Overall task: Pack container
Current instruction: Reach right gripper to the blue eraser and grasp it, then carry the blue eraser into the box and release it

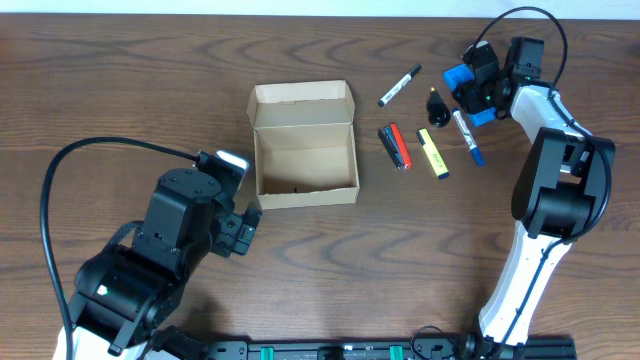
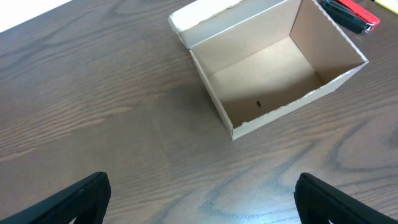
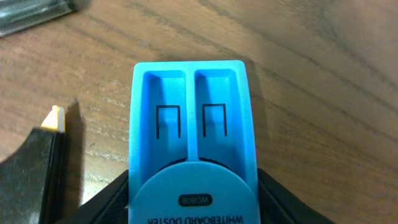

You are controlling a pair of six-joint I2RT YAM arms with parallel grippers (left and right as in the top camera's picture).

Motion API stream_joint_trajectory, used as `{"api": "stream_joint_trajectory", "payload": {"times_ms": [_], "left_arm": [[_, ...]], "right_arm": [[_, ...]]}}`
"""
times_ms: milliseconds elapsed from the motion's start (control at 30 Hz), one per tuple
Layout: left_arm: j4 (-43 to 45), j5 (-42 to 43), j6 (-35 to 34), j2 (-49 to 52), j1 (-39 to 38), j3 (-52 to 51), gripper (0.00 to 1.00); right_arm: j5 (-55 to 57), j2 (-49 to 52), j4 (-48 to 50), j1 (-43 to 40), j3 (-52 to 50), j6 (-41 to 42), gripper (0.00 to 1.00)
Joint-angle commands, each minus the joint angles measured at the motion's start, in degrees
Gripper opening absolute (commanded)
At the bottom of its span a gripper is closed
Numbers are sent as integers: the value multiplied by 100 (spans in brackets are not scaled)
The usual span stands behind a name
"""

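Observation:
I will use my right gripper to set the blue whiteboard duster down inside the cardboard box (image 1: 304,185), along the near side of the box.
The container (image 1: 305,160) is an open tan cardboard box at the table's middle, with its flap lid (image 1: 300,104) folded back on the far side. It is empty in the left wrist view (image 2: 267,68). My left gripper (image 1: 245,228) is open and empty (image 2: 202,199), just near and left of the box. My right gripper (image 1: 472,88) is at the far right, shut on a blue whiteboard duster (image 1: 460,77), which fills the right wrist view (image 3: 193,124) between the fingers (image 3: 194,205), low over the wood.
Right of the box lie a white marker (image 1: 399,86), a black and a red marker (image 1: 394,146), a yellow highlighter (image 1: 432,153), a blue marker (image 1: 468,137) and a small black piece (image 1: 437,105). The red and black markers show at the top right of the left wrist view (image 2: 351,14).

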Motion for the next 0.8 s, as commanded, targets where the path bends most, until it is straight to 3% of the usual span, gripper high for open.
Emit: {"api": "stream_joint_trajectory", "payload": {"times_ms": [0, 400, 767], "left_arm": [[-17, 42, 101, 2, 4, 70, 95], [-17, 42, 101, 2, 4, 70, 95], [-17, 42, 101, 2, 4, 70, 95]], "right_arm": [[-4, 55, -44, -11, 177, 479, 47], [-953, -1290, -931, 247, 767, 577, 45], [-960, -2396, -2035, 1864, 769, -352, 46]]}}
